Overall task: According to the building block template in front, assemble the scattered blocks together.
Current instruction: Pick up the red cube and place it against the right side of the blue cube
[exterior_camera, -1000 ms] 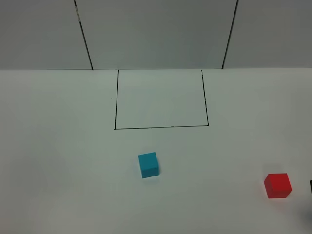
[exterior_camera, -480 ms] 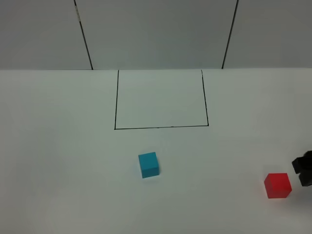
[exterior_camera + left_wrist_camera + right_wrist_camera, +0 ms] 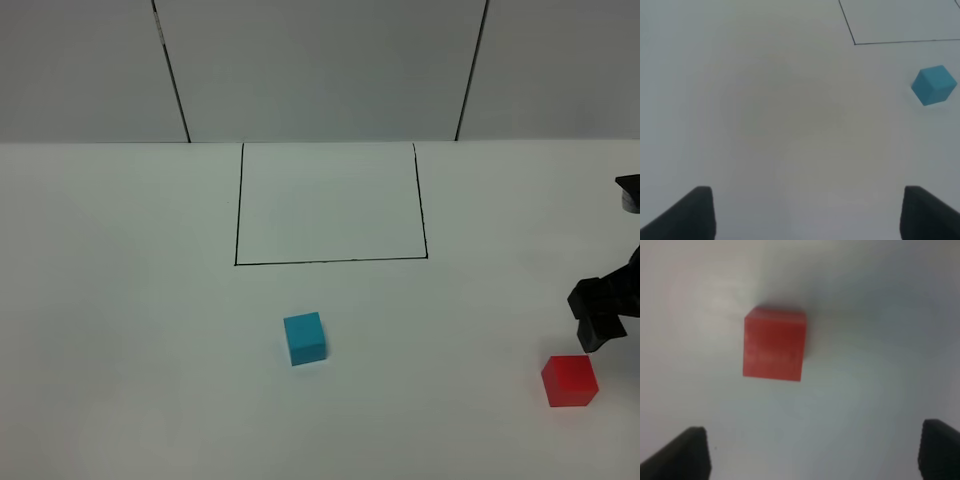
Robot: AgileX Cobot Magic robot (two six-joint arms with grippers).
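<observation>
The red cube's opposite sides (image 3: pixel 570 381) (image 3: pixel 774 346) will be gripped by my right gripper as it closes, with one finger on the side that looks toward the cyan-blue cube.
A cyan-blue cube (image 3: pixel 305 338) rests on the white table in front of a black-outlined rectangle, and it also shows in the left wrist view (image 3: pixel 934 85). Far to the right sits a red cube (image 3: pixel 570 380), also seen in the right wrist view (image 3: pixel 774 344). My right gripper (image 3: pixel 600 312) hovers just behind and above the red cube. Its jaws are open and nothing is between them (image 3: pixel 812 452). My left gripper (image 3: pixel 807 212) is open and empty over bare table, with the cyan cube well ahead and off to one side. The building block template is out of view.
A black-outlined rectangle (image 3: pixel 330 205) is drawn on the table (image 3: pixel 120 300) at the back centre, with nothing inside it. Behind the table stands a grey panelled wall (image 3: pixel 320 60). The left arm is outside the high view.
My right gripper has come in from the right edge of the high view and moved towards the back, past the red cube. Neither cube has moved.
</observation>
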